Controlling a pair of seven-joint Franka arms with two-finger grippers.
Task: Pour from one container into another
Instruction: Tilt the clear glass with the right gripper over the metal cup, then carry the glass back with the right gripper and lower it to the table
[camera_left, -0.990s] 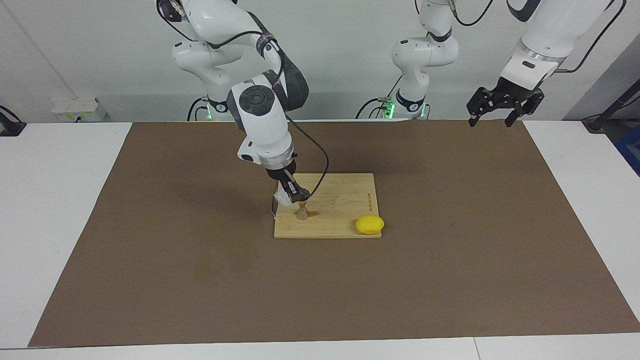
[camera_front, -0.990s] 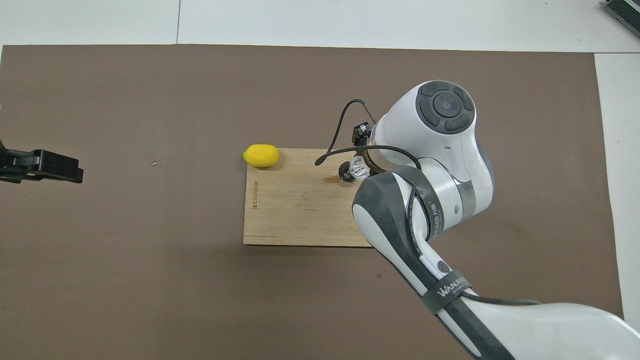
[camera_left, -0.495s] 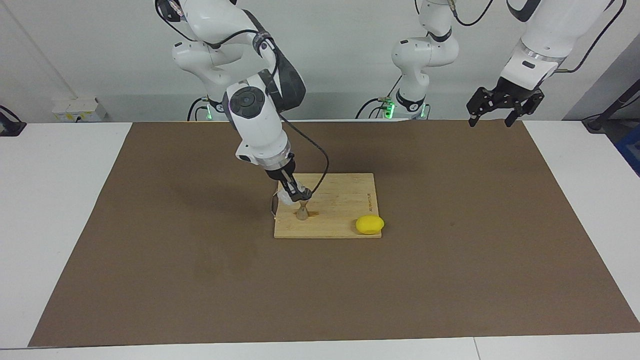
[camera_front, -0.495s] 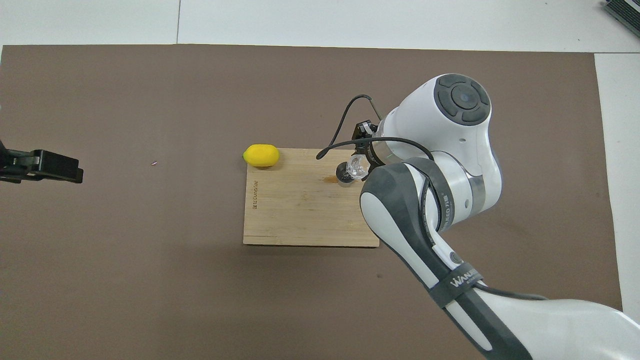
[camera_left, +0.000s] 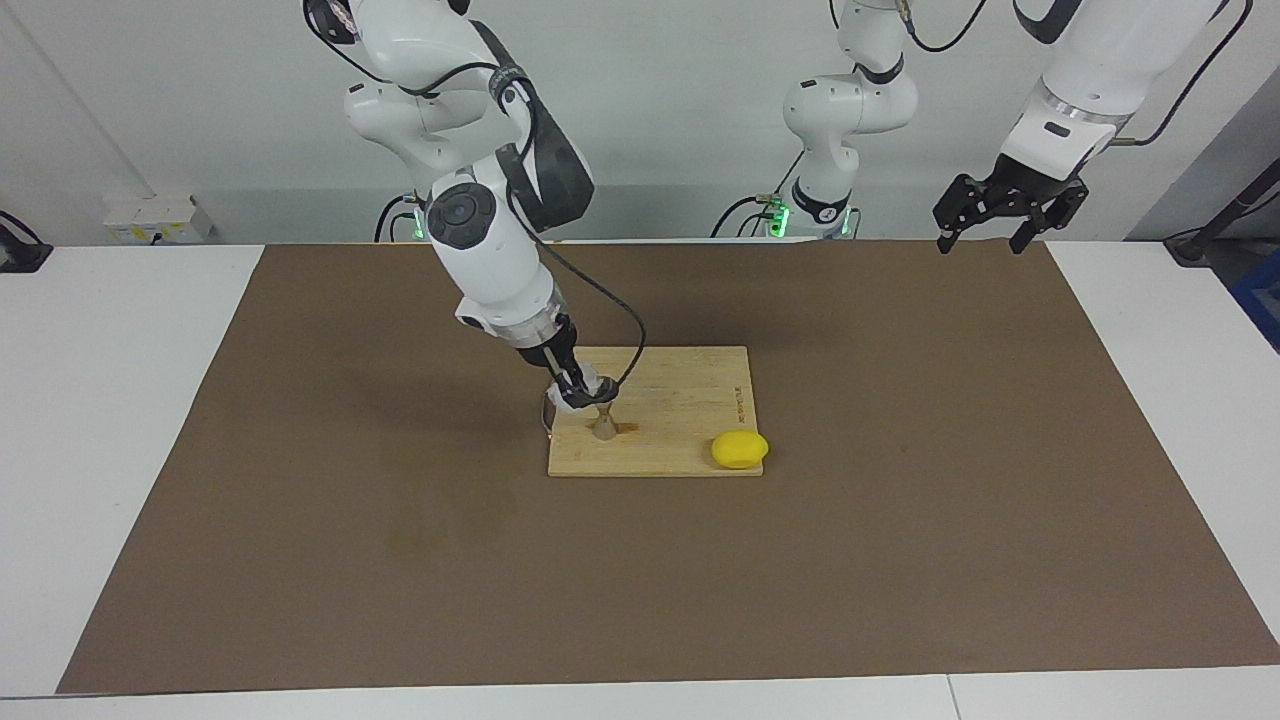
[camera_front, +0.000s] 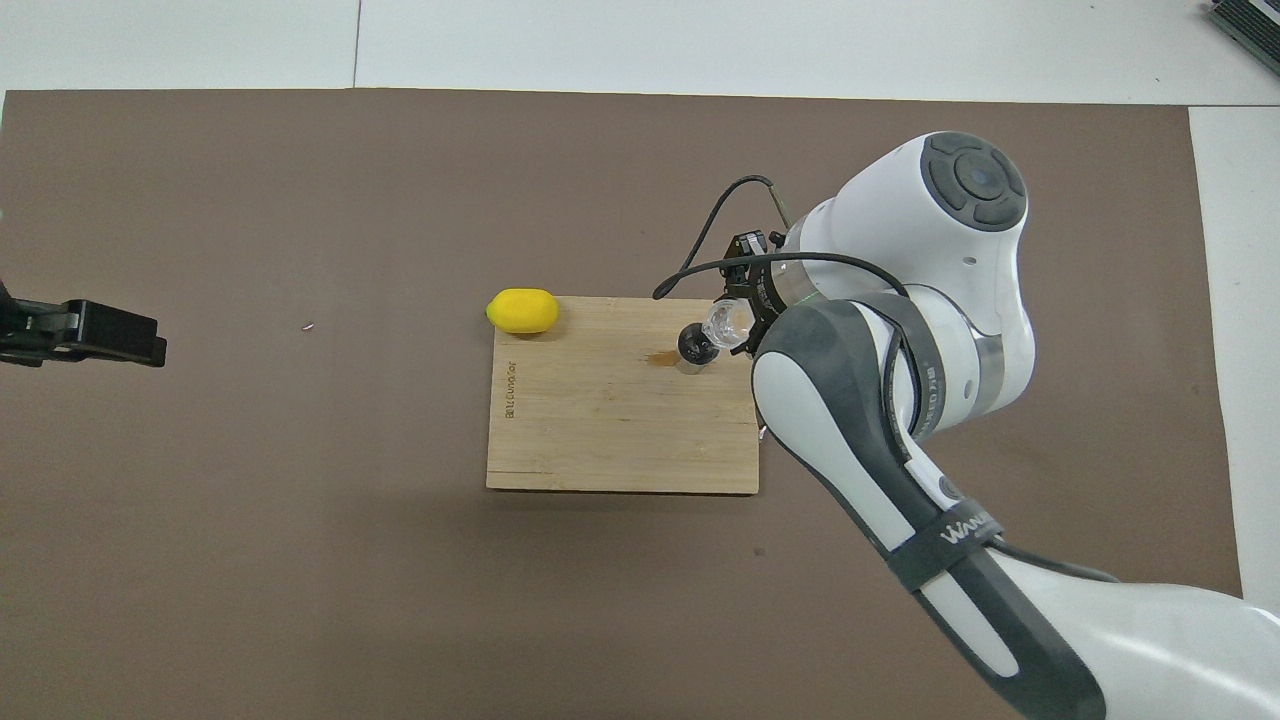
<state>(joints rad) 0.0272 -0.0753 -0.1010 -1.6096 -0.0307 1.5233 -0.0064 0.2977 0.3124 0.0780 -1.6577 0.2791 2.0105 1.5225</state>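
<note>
I should let go of the small clear glass cup with my right gripper on the brown mat (camera_front: 931, 368) past the cutting board's jigger end.
My right gripper (camera_left: 582, 392) is shut on the small clear glass cup (camera_left: 577, 396), also seen from overhead (camera_front: 727, 324), and holds it tilted just above the rim of the grey steel jigger (camera_left: 604, 424). The jigger (camera_front: 693, 346) stands upright on the wooden cutting board (camera_left: 690, 400) near its corner toward the right arm's end. A small brown stain lies on the board beside the jigger. My left gripper (camera_left: 983, 236) waits open in the air over the mat at the left arm's end; its tip shows overhead (camera_front: 120, 338).
A yellow lemon (camera_left: 739, 449) lies at the board's corner farthest from the robots (camera_front: 521, 310). The board (camera_front: 600, 420) rests mid-table on a brown mat (camera_left: 400, 560). The right arm's forearm (camera_front: 880, 420) hangs over the board's edge.
My right arm has swung toward its own end of the table and the cup has tilted back a little, still over the jigger. The left arm has not moved.
</note>
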